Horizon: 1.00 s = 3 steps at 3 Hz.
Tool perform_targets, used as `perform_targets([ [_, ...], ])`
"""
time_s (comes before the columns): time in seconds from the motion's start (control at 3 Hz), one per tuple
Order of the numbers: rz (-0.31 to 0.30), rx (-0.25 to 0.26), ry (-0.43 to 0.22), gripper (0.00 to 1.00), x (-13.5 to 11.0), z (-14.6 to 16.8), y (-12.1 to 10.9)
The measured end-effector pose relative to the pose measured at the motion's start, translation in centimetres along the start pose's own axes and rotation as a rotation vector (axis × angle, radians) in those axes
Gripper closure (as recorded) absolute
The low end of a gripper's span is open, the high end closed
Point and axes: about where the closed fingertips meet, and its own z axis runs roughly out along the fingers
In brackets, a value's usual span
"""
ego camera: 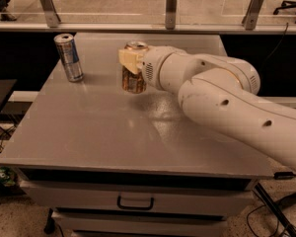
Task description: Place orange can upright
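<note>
My gripper should set the orange can down upright on the grey table, a little nearer the drawer than the silver-and-blue can [124, 101].
The orange can [133, 81] is held upright just above the grey table [113, 132], left of centre toward the back. Its silver top rim shows above a cream finger. My gripper [132, 60] reaches in from the right on the white arm [222, 98] and sits around the can's upper half. One cream finger [128, 59] lies across the can's front. The wrist hides the can's right side.
A slimmer silver-and-blue can [69, 57] stands upright near the table's back left corner. A glass railing with metal posts [171, 6] runs behind the table. A drawer with a handle [135, 201] is under the front edge. Cables lie on the floor at both sides.
</note>
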Motion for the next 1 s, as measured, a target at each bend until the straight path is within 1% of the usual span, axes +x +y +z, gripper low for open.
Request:
perform_targets([
  [0.33, -0.046, -0.004, 0.037, 1.00, -0.2, -0.6, 0.3],
  [0.67, -0.083, -0.015, 0.059, 1.00, -0.6, -1.1, 0.5],
  [1.0, -0.110, -0.024, 0.073, 1.00, -1.3, -1.2, 0.2],
])
